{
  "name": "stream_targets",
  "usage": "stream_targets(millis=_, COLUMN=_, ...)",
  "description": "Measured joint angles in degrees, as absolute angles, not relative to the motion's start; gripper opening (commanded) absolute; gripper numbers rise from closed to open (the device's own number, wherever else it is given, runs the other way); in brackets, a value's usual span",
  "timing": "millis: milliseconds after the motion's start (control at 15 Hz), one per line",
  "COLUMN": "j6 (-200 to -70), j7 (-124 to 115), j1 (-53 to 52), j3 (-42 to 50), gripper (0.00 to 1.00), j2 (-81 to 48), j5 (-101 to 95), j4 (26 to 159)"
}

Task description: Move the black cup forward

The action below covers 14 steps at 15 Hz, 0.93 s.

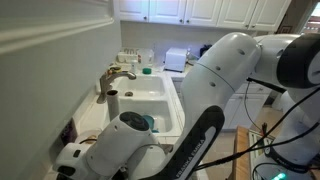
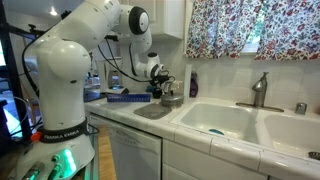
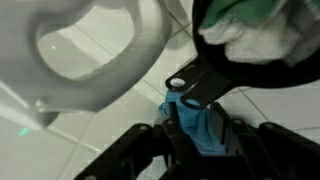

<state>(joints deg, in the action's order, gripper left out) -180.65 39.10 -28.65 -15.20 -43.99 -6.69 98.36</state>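
Note:
The black cup's flat handle is between my gripper's open fingers, so I need to close them on it before I move the cup [image 3: 232, 72].
In the wrist view a black cup [image 3: 215, 76] with a flat handle with a hole in it lies at the upper right on the white tiled counter. It holds something green and white. My gripper [image 3: 198, 128] is at the handle, its fingers part open on either side of it, over a blue cloth-like thing [image 3: 195, 118] that runs under the handle. In an exterior view the gripper [image 2: 160, 91] is low over the counter beside a dark round vessel [image 2: 173, 97]. In an exterior view my own arm [image 1: 215, 80] hides the gripper and the cup.
A white jug-like thing [image 3: 150, 45] sits close to the cup's left in the wrist view. A double sink [image 2: 225, 122] with a faucet [image 2: 261, 90] lies beside the work spot; it also shows in an exterior view [image 1: 140, 100]. A blue flat item [image 2: 128, 97] lies on the counter to the left of the gripper.

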Motion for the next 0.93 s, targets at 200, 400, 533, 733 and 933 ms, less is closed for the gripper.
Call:
stream_targets(millis=200, j6=-180.28, j7=35.49, j1=-28.69, j3=-14.63, gripper=0.51, j2=-43.99, j5=-10.15, j4=98.36)
stream_targets(millis=400, j6=-180.15, j7=32.26, j1=-28.79, j3=-13.73, gripper=0.55, j2=-43.99, j5=-12.82, j4=98.36)
stream_targets(millis=533, j6=-179.98, j7=30.31, j1=-28.9, j3=-13.14, gripper=0.55, j2=-43.99, j5=-14.17, j4=98.36)
stream_targets(millis=733, j6=-179.43, j7=27.97, j1=-28.95, j3=-12.77, gripper=0.35, j2=-43.99, j5=-15.35, j4=98.36)
stream_targets(millis=933, j6=-178.73, j7=26.58, j1=-28.95, j3=-12.86, gripper=0.19, j2=-43.99, j5=-15.54, j4=98.36)
